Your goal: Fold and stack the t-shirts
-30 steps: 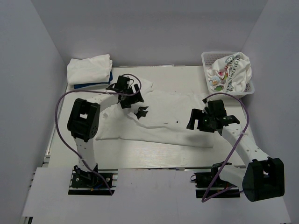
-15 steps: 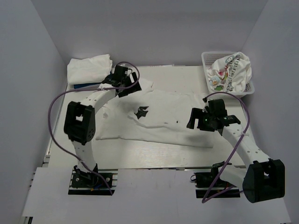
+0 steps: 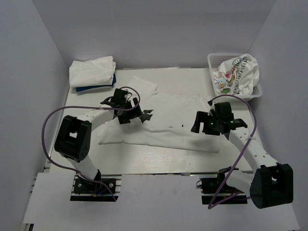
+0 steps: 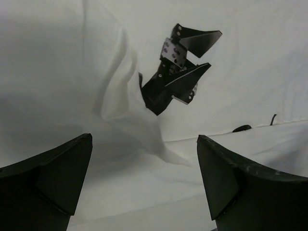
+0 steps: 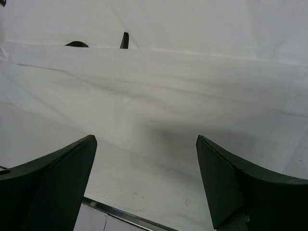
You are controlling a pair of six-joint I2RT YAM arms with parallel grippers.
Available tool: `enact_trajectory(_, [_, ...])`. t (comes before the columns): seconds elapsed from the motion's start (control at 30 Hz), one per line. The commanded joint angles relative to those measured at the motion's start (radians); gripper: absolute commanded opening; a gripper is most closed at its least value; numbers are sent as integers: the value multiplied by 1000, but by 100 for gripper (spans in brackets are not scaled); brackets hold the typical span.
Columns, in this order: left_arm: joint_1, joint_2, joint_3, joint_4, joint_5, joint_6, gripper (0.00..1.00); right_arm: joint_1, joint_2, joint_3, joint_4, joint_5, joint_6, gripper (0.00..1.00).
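The near edge of the spread white t-shirt should be pulled toward my base next, before my left gripper goes to the far corner (image 3: 134, 79) nearest the folded white shirts.
A white t-shirt (image 3: 168, 122) with a small black print (image 3: 146, 115) lies spread across the table. My left gripper (image 3: 131, 116) is open and empty, low over the shirt's left part, just left of the print. Its wrist view shows the print (image 4: 180, 67) ahead and a raised crease (image 4: 120, 101) in the cloth. My right gripper (image 3: 199, 126) is open and empty over the shirt's right part, near its front hem (image 5: 159, 120). Folded white shirts (image 3: 91, 71) lie on a dark blue one (image 3: 98, 88) at the back left. A cartoon-print shirt (image 3: 236, 72) fills the basket.
The white lattice basket (image 3: 214, 60) stands at the back right corner. White walls close in the back and both sides. Bare table (image 5: 144, 187) shows in front of the hem, with the table's front edge (image 5: 115, 211) just beyond.
My left gripper went back to the shirt's upper-left sleeve, then came forward to beside the print. The sleeve now lies flat. The right arm has not moved.
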Motion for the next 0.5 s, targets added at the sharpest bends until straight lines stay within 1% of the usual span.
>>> enact_trajectory(0.0, [-8,18,1,115,111,-15,99,2,-2,16,29,-10,-6,90])
enact_trajectory(0.07, [-8,65,53,125,126,-15,99,2,-5,11,29,-5,-4,90])
enact_trajectory(0.27, [-30,178,158,193,258,-26,99,0,-13,13,23,23,4,90])
enact_trajectory(0.33, [-42,225,201,202,267,-47,99,-1,-14,17,25,32,10,90])
enact_trajectory(0.47, [-53,305,296,182,214,-69,99,2,-13,20,26,41,20,90])
